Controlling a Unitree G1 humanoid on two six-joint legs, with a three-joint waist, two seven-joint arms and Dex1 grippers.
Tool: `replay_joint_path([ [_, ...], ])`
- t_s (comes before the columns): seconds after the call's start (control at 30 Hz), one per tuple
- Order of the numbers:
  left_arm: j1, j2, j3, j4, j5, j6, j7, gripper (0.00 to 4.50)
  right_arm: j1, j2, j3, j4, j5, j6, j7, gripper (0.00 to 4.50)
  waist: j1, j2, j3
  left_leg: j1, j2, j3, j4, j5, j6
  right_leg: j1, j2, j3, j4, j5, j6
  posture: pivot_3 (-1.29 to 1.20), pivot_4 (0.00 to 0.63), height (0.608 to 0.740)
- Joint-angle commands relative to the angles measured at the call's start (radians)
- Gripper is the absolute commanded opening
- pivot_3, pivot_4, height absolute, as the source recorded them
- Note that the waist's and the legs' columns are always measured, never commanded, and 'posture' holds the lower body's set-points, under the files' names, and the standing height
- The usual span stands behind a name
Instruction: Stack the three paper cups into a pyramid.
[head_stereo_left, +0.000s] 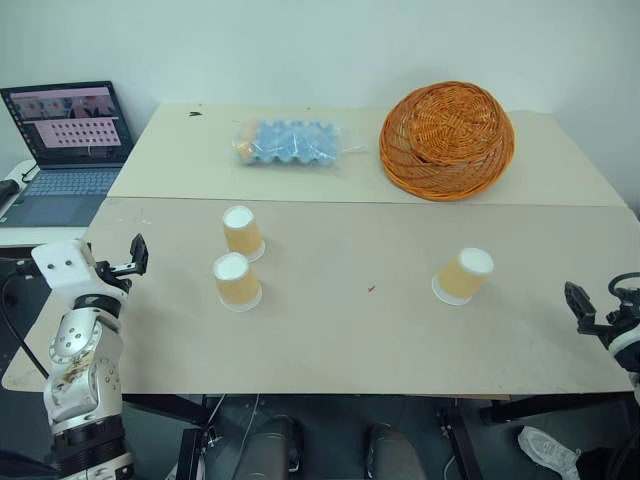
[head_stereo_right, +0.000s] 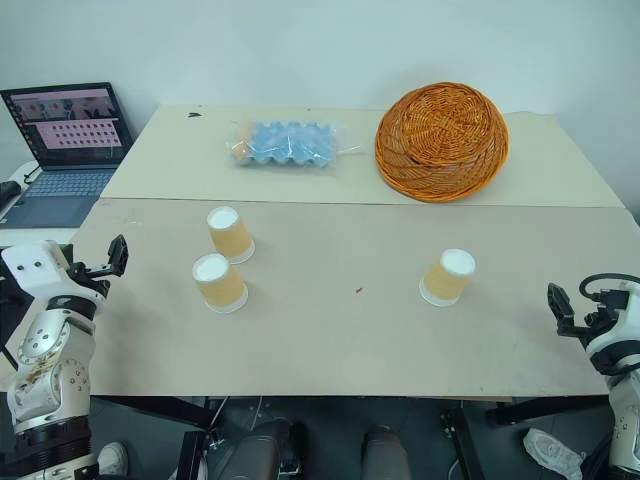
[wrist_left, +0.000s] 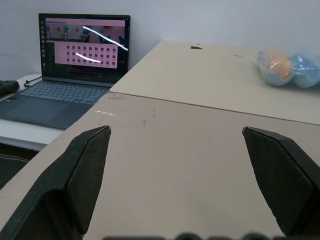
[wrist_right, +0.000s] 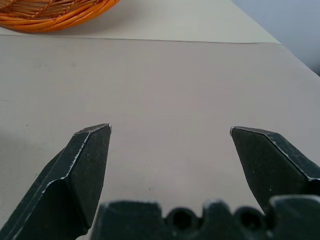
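Next, my left gripper will go to the nearer paper cup of the close pair and close on the cup's sides (head_stereo_left: 236, 284) just below its white base.
Three tan-orange paper cups stand upside down on the beige table (head_stereo_left: 350, 340), white bases up. Two stand close together left of centre: one cup (head_stereo_left: 242, 232) farther back, another cup (head_stereo_left: 236, 281) nearer the front. The third cup (head_stereo_left: 464, 275) stands alone to the right. My left gripper (head_stereo_left: 135, 256) hovers open at the table's left edge, well left of the cup pair, with nothing between its fingers (wrist_left: 85, 175). At the table's right edge my right gripper (head_stereo_left: 583, 308) is open and empty too, its fingers (wrist_right: 85, 170) wide apart, right of the lone cup.
An overturned wicker basket (head_stereo_left: 446, 140) lies at the back right. A blue egg tray in plastic wrap (head_stereo_left: 290, 143) sits at the back centre. An open laptop (head_stereo_left: 68, 150) stands on a side table to the left. A small red speck (head_stereo_left: 371, 289) marks the table.
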Motion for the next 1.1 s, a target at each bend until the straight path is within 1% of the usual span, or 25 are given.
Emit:
replay_joint_path([
  [0.03,0.015,0.053,-0.012,-0.078,-0.056,0.031,-0.098,4.5,-0.008,-0.067,-0.057,-0.054,0.061,0.008,0.074,4.46,0.0,0.0,0.0,0.0,0.0,0.0,0.0,0.0,0.0,0.0,0.0,0.0,0.0,0.0,0.0,0.0,0.15,0.726],
  [0.1,0.044,0.133,-0.044,-0.176,-0.152,0.106,-0.257,4.5,-0.012,-0.203,-0.102,-0.154,0.193,0.108,0.244,4.46,-0.002,0.003,0.002,-0.001,0.0,0.001,0.0,0.0,0.0,0.0,0.0,0.0,0.0,0.0,0.0,0.0,0.15,0.726],
  [0.13,0.059,0.166,-0.053,-0.211,-0.182,0.128,-0.309,4.5,-0.007,-0.255,-0.117,-0.202,0.255,0.147,0.32,4.46,-0.003,0.006,0.003,-0.003,-0.001,0.002,0.0,0.0,0.001,-0.001,-0.001,0.002,0.001,0.0,0.0,0.0,0.15,0.726],
  [0.2,0.084,0.214,-0.054,-0.257,-0.224,0.167,-0.365,4.5,0.01,-0.32,-0.151,-0.285,0.372,0.207,0.442,4.46,-0.002,0.008,0.002,-0.004,0.001,0.003,0.0,0.001,0.002,-0.001,-0.001,0.003,0.001,0.0,0.0,0.0,0.15,0.726],
  [0.27,0.108,0.26,-0.045,-0.306,-0.282,0.222,-0.415,4.5,0.013,-0.377,-0.207,-0.365,0.51,0.269,0.543,4.46,-0.002,0.005,0.0,-0.002,0.005,0.0,0.0,0.0,0.001,0.0,0.002,0.0,-0.001,-0.001,-0.002,0.0,0.15,0.726],
  [0.37,0.151,0.31,-0.038,-0.39,-0.355,0.29,-0.466,4.5,-0.038,-0.442,-0.259,-0.465,0.76,0.36,0.599,4.46,-0.004,0.002,0.0,-0.001,0.011,0.0,-0.001,-0.001,0.001,0.001,0.004,-0.001,-0.004,-0.002,-0.004,0.0,0.15,0.726],
  [0.43,0.184,0.327,-0.047,-0.436,-0.383,0.323,-0.483,4.5,-0.084,-0.458,-0.221,-0.547,0.949,0.383,0.585,4.46,-0.001,0.001,0.0,-0.002,0.01,0.001,-0.001,-0.002,0.002,0.001,0.003,0.0,-0.004,-0.002,-0.005,0.0,0.15,0.726],
  [0.47,0.193,0.331,-0.05,-0.448,-0.39,0.335,-0.485,4.5,-0.097,-0.461,-0.2,-0.572,0.995,0.387,0.574,4.46,-0.001,0.001,0.0,-0.002,0.011,0.0,0.0,-0.002,0.001,-0.001,0.003,-0.001,-0.004,-0.003,-0.005,0.0,0.15,0.726],
  [0.53,0.206,0.33,-0.065,-0.454,-0.377,0.335,-0.484,4.5,-0.122,-0.452,-0.135,-0.612,1.026,0.386,0.542,4.46,0.0,0.001,0.0,-0.002,0.011,0.0,-0.001,-0.006,-0.005,0.0,0.001,-0.001,-0.005,-0.003,-0.006,0.0,0.15,0.726],
  [0.57,0.21,0.329,-0.079,-0.454,-0.361,0.327,-0.486,4.5,-0.13,-0.447,-0.098,-0.626,1.021,0.384,0.528,4.46,0.002,0.0,0.0,-0.002,0.011,0.0,-0.001,-0.007,-0.006,-0.001,0.001,-0.001,-0.006,-0.004,-0.007,0.0,0.15,0.726],
  [0.67,0.209,0.316,-0.14,-0.449,-0.305,0.299,-0.482,4.5,-0.122,-0.406,0.029,-0.658,0.95,0.363,0.521,4.46,0.007,-0.002,-0.001,-0.002,0.012,0.0,0.0,-0.007,-0.007,0.0,0.001,-0.001,-0.008,-0.005,-0.012,0.0,0.15,0.726],
  [0.73,0.194,0.307,-0.168,-0.429,-0.273,0.279,-0.48,4.5,-0.105,-0.38,0.07,-0.672,0.917,0.352,0.531,4.46,0.011,-0.002,-0.001,-0.002,0.012,0.001,0.0,-0.007,-0.007,0.001,0.002,-0.002,-0.011,-0.004,-0.013,0.0,0.15,0.726],
  [0.83,0.187,0.308,-0.214,-0.4,-0.221,0.241,-0.509,4.5,-0.113,-0.354,0.091,-0.684,0.926,0.345,0.514,4.46,0.012,-0.002,-0.001,-0.003,0.012,0.002,0.0,-0.007,-0.006,0.0,0.003,-0.001,-0.013,-0.002,-0.011,0.0,0.15,0.726],
  [0.9,0.176,0.299,-0.242,-0.379,-0.196,0.217,-0.519,4.5,-0.111,-0.352,0.094,-0.695,0.921,0.345,0.506,4.46,0.012,-0.002,-0.001,-0.003,0.012,0.002,-0.001,-0.008,-0.005,0.0,0.004,-0.001,-0.014,0.001,-0.006,0.0,0.15,0.726],
  [1.1,0.138,0.283,-0.274,-0.303,-0.147,0.171,-0.547,4.5,-0.096,-0.353,0.074,-0.724,0.955,0.351,0.477,4.46,0.013,-0.002,-0.001,-0.003,0.012,0.002,-0.001,-0.008,-0.005,0.0,0.003,-0.001,-0.015,0.001,-0.006,0.0,0.15,0.726],
])
